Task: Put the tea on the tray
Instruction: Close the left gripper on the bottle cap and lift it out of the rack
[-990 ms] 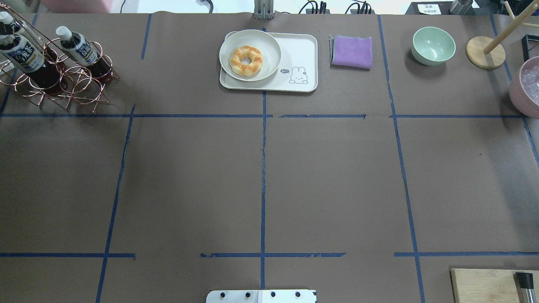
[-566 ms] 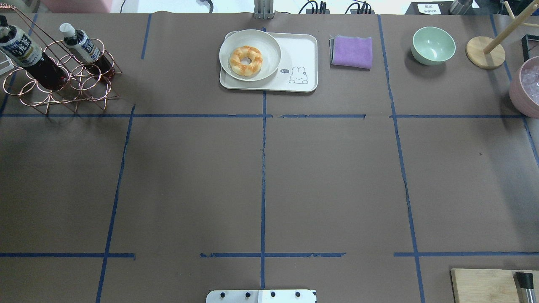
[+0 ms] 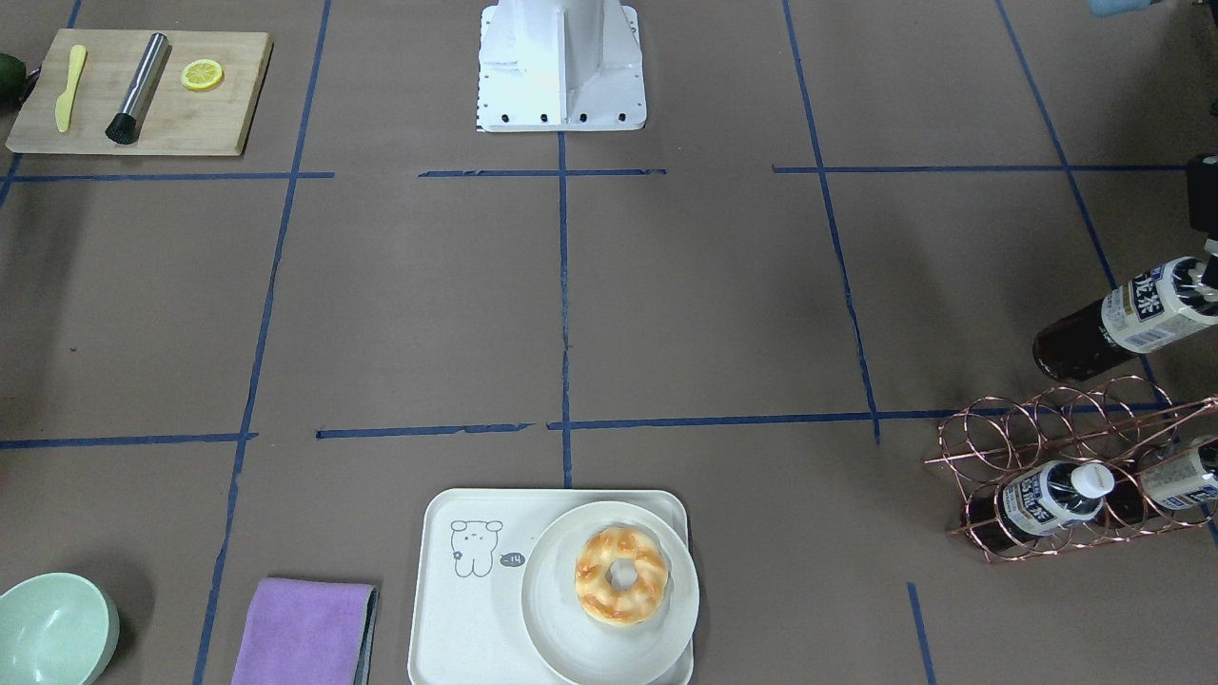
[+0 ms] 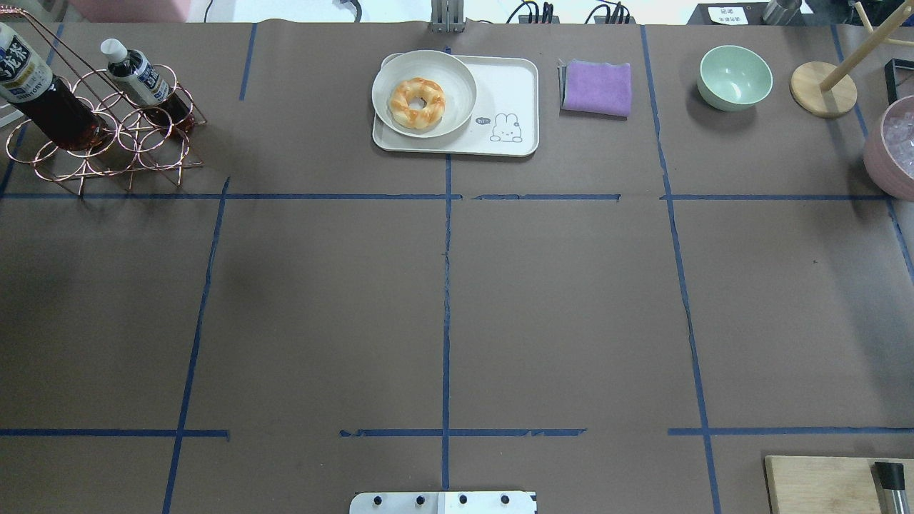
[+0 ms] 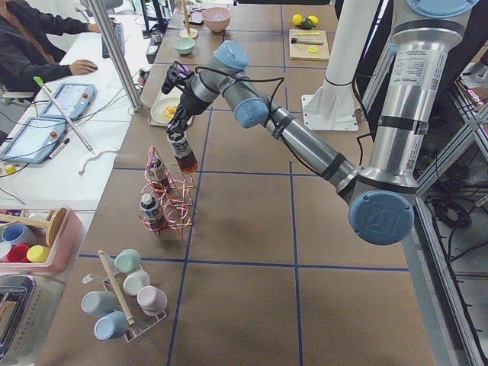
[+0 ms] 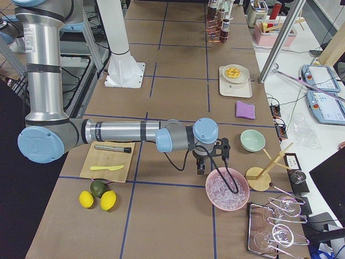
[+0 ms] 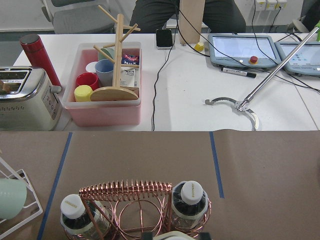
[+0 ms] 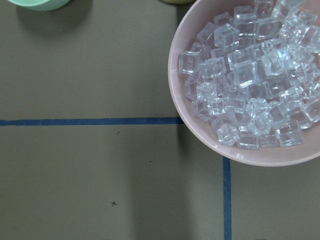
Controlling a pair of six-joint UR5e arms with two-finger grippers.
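Note:
The tea, now hanging tilted above the copper wire rack, will be let go by my left gripper on the middle blue tape line (image 3: 564, 352) that runs between the cream tray and the white base.
The tea (image 3: 1113, 323), a clear bottle of dark liquid with a pale label, hangs tilted above the copper wire rack (image 3: 1066, 457). The overhead view has it at the far left (image 4: 39, 96). My left gripper (image 5: 178, 128) is shut on its top; the front view catches only an edge of that gripper. The cream tray (image 4: 510, 86) with a line-drawn animal sits at the table's far middle (image 3: 447, 609), well away from the tea. My right gripper (image 6: 200, 168) hovers wide open beside a pink bowl of ice (image 6: 227, 189).
Two more bottles (image 7: 187, 202) (image 3: 1051, 499) stand in the rack. A white plate with a doughnut (image 4: 418, 100) fills the tray's left half. Purple cloth (image 4: 596, 87), green bowl (image 4: 735, 77), a wooden stand (image 4: 822, 89) and a cutting board (image 3: 143, 95) lie around.
The tea has come up out of the rack and drifted toward the overhead view's left edge. The rack, tipped up a second ago, has dropped back flat.

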